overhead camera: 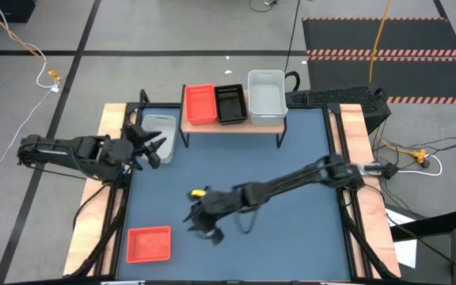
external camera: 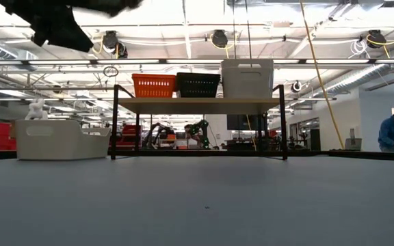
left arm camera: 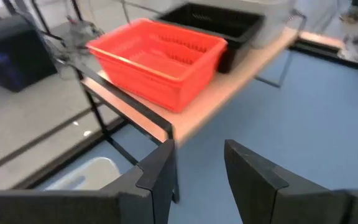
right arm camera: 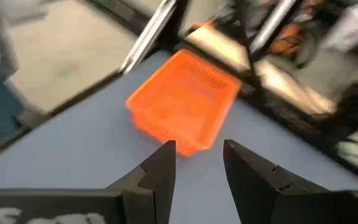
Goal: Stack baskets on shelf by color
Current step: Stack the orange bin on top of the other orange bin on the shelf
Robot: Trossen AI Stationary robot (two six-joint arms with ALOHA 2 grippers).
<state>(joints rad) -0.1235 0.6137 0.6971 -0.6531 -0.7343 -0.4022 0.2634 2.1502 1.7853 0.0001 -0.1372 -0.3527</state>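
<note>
The rim at the shelf-side corner (overhead camera: pixel 169 228) (right arm camera: pixel 197 148) of the red basket on the mat, the corner nearest my right gripper, will be gripped by that gripper.
On the shelf (overhead camera: pixel 232 123) stand a red basket (overhead camera: pixel 199 104), a black basket (overhead camera: pixel 230 104) and a white basket (overhead camera: pixel 266 96), side by side on its plank top. A second white basket (overhead camera: pixel 161 131) rests on the table left of the shelf. Another red basket (overhead camera: pixel 149 244) lies flat on the mat at the near left. My left gripper (overhead camera: pixel 150 147) hovers open beside the white basket on the table, facing the shelf's red basket (left arm camera: pixel 160 59). My right gripper (overhead camera: pixel 200 223) is open just right of the near red basket (right arm camera: pixel 182 102), nothing between its fingers.
Long wooden boards (overhead camera: pixel 355 166) line the table's left and right sides. The blue mat (overhead camera: pixel 291 229) is bare at the near right. The shelf's black legs (external camera: pixel 114 123) stand on the mat at the far side. A person (external camera: pixel 388 133) sits in the room beyond.
</note>
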